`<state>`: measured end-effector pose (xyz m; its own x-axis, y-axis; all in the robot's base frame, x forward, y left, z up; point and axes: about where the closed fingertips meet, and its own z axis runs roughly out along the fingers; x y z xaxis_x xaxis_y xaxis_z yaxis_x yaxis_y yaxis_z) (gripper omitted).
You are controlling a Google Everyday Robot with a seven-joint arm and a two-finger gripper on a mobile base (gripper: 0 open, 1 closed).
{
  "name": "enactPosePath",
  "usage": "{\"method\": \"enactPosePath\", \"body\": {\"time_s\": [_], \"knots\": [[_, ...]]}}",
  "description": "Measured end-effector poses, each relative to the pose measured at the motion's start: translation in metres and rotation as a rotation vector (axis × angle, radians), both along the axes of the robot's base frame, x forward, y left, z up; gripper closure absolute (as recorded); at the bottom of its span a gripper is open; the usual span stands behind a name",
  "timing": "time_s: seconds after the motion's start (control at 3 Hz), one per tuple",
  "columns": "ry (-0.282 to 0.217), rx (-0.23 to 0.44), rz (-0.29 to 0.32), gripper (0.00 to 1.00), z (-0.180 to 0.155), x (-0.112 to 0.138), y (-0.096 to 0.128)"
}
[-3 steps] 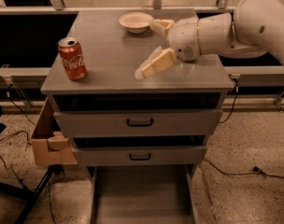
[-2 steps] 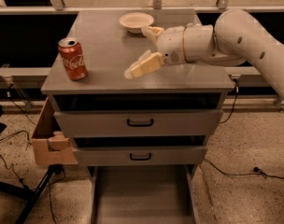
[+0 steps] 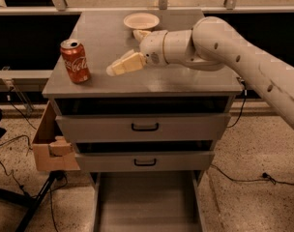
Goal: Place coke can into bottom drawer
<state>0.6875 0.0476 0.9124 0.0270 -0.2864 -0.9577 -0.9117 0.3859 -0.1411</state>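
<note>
Next, my gripper grips around the middle of the coke can [image 3: 76,63], under its silver top, while the can stands upright on the cabinet.
The coke can [image 3: 75,61], red-orange with white script and a silver top, stands upright near the front left corner of the grey cabinet top [image 3: 185,76]. My gripper [image 3: 125,51] hovers over the cabinet top just right of the can, apart from it. It is open and empty, with one pale finger [image 3: 123,64] pointing left at the can and the other finger [image 3: 139,33] farther back. The bottom drawer [image 3: 147,202] is pulled out at the foot of the cabinet, its flat grey floor bare.
A white bowl [image 3: 141,20] sits at the back of the cabinet top, behind the gripper. Two upper drawers with black handles [image 3: 145,127] are slightly ajar. A cardboard box [image 3: 50,144] hangs at the cabinet's left side. Cables and a stand leg [image 3: 36,202] lie on the floor.
My arm has swept left across the cabinet top, bringing the open gripper from the right side to close beside the can. The can has not moved.
</note>
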Motion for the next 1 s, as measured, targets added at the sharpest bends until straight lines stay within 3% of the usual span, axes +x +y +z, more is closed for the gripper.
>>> {"method": "enactPosePath", "body": {"time_s": [0.33,0.67,1.0], "knots": [[0.026,-0.056,-0.035,0.0,-0.005,0.009,0.027],[0.038,-0.051,-0.033,0.0,-0.008,0.016,0.054],[0.051,0.013,0.029,0.0,-0.006,0.016,0.088]]}}
